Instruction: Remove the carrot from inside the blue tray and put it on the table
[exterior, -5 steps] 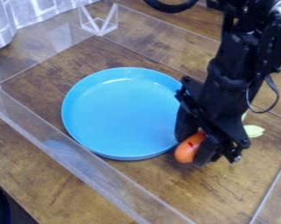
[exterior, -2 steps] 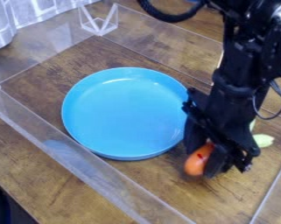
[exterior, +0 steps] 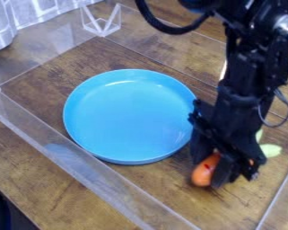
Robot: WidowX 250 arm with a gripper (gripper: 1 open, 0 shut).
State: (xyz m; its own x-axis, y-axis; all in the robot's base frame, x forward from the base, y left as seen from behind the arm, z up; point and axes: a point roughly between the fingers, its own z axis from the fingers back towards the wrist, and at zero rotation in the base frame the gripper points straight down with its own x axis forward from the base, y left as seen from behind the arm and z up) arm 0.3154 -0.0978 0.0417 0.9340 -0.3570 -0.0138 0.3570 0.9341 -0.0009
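Observation:
I should release the orange carrot on the dark wooden table [exterior: 228,163] beside the blue tray's rim.
The orange carrot [exterior: 205,170] sits between the fingers of my black gripper [exterior: 215,171], low over the dark wooden table [exterior: 134,193] just right of the blue tray [exterior: 125,115]. The gripper points straight down and is shut on the carrot. A bit of the light green leafy top [exterior: 268,149] shows to the right of the gripper. The tray is empty. The carrot is outside the tray's rim; whether it touches the wood I cannot tell.
A clear plastic barrier wall [exterior: 62,148] runs along the left and front of the table. A clear plastic stand [exterior: 103,18] sits at the back. A black cable [exterior: 279,101] hangs beside the arm on the right.
The gripper with the carrot has shifted slightly right and down, from over the tray's rim to just beyond it above the wood.

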